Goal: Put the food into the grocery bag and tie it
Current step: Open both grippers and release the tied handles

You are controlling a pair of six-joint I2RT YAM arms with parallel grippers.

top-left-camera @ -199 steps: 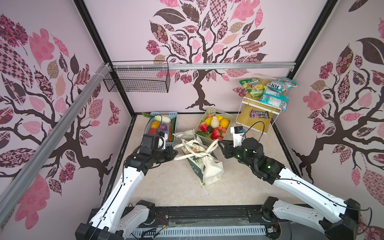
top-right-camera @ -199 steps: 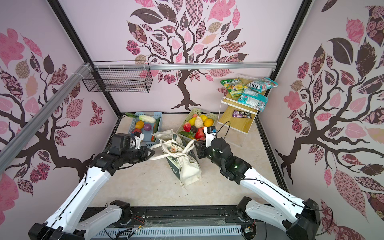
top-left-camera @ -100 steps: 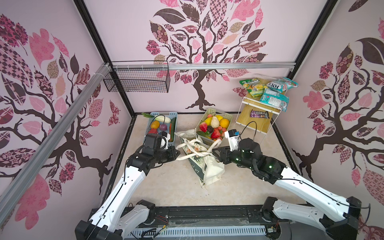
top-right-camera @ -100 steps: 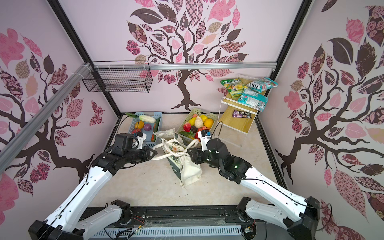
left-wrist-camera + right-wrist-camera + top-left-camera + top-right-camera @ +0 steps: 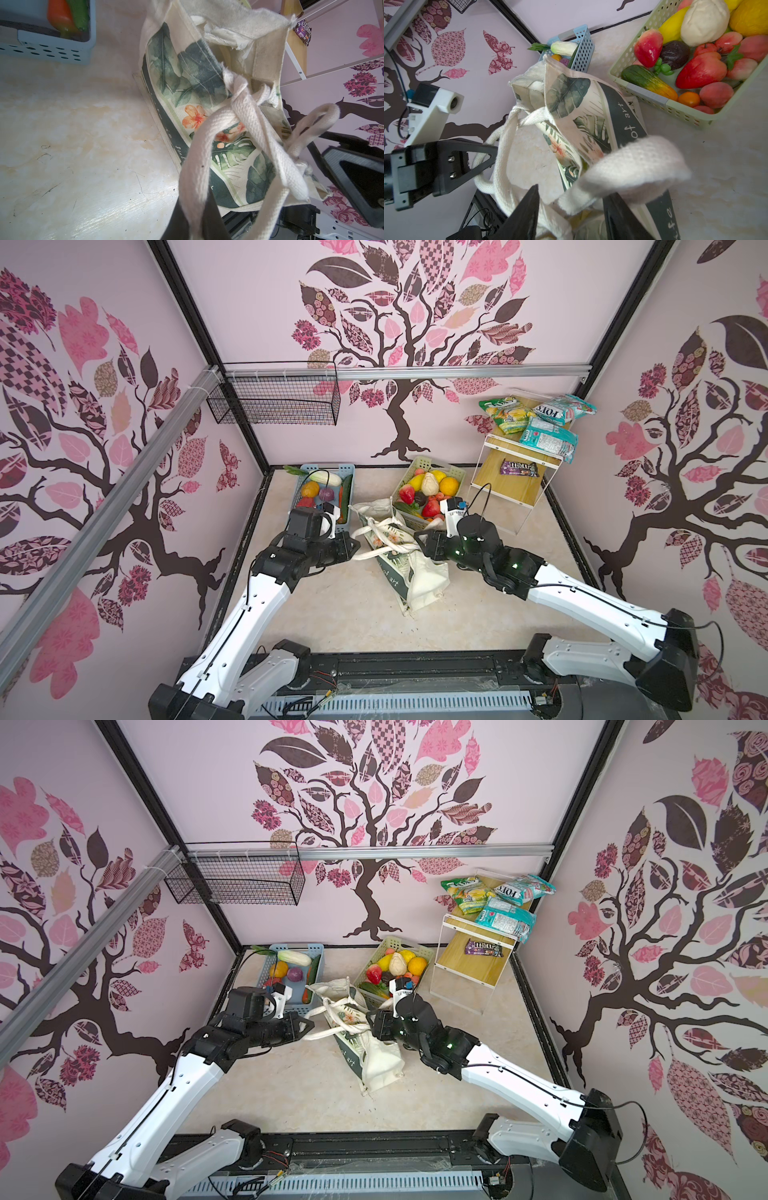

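The knot over the bag's opening is still loose, so my right gripper needs to close on the slack handle loop (image 5: 642, 168) and pull it away from my left gripper.
The grocery bag (image 5: 419, 580) (image 5: 382, 1065), cream canvas with a dark green floral panel, stands slumped mid-table in both top views. Its two thick cream handles cross in a loose knot (image 5: 243, 93) over the mouth. My left gripper (image 5: 353, 547) (image 5: 194, 207) is shut on one handle loop (image 5: 195, 166), left of the bag. My right gripper (image 5: 417, 537) (image 5: 572, 193) stands open at the bag's right side. The other handle loop (image 5: 633, 162) drapes loosely across its spread jaws. The canvas hides the food in the bag.
A blue basket (image 5: 348, 472) and a pale-green basket (image 5: 409, 472) full of toy produce stand just behind the bag. At the back right, a white rack (image 5: 515, 489) carries candy bags (image 5: 536, 418) and a purple M&M's packet (image 5: 519, 467). A wire basket (image 5: 274, 402) hangs on the back wall.
My right gripper has moved left toward the bag and its jaws have spread, so the handle it pulled taut now lies slack. My left gripper still holds its handle.
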